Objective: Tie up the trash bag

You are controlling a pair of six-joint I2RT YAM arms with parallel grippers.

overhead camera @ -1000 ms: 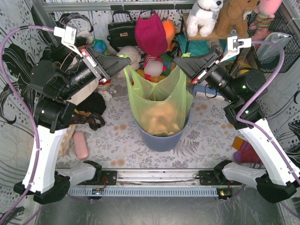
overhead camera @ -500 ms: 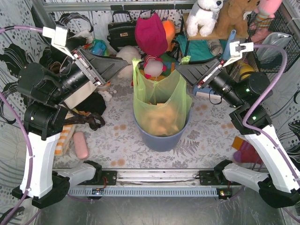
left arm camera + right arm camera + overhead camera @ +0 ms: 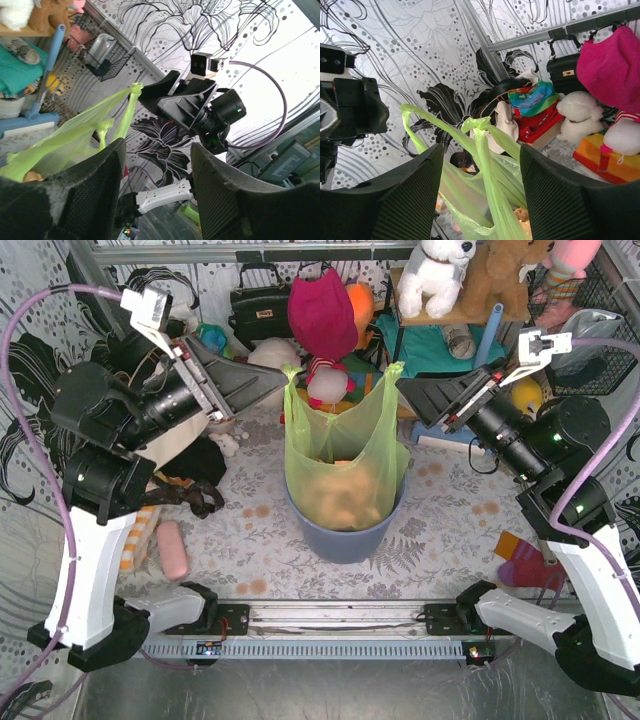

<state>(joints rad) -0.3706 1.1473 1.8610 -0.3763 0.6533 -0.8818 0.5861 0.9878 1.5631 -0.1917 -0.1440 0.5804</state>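
The handle strips of the trash bag stand loose and apart, so I need to pinch the strip (image 3: 393,376) beside my right gripper with it and keep it still while my left gripper reaches across.
The lime-green trash bag (image 3: 340,455) sits in a round blue-grey bin (image 3: 340,537), with crumpled tan paper (image 3: 338,492) showing through it. Its two handle strips stand up loose, one at the left (image 3: 291,380) and one at the right (image 3: 394,372). My left gripper (image 3: 283,381) hangs open just left of the left strip, with nothing between its fingers (image 3: 90,195). My right gripper (image 3: 404,389) is open just right of the right strip. In the right wrist view that strip (image 3: 482,131) stands free ahead of the gripper (image 3: 481,152). The bag (image 3: 70,137) lies right of the left gripper (image 3: 157,150).
Behind the bin are a magenta bag (image 3: 322,310), a black handbag (image 3: 262,305) and plush toys (image 3: 437,275). A blue-handled brush (image 3: 490,330) and a wire basket (image 3: 600,325) stand at the back right. A pink case (image 3: 172,548) lies front left.
Both grippers opened and let go of the handle strips. The arms drew back a little outward, the right one more. The strips now stand upright and closer together over the bin.
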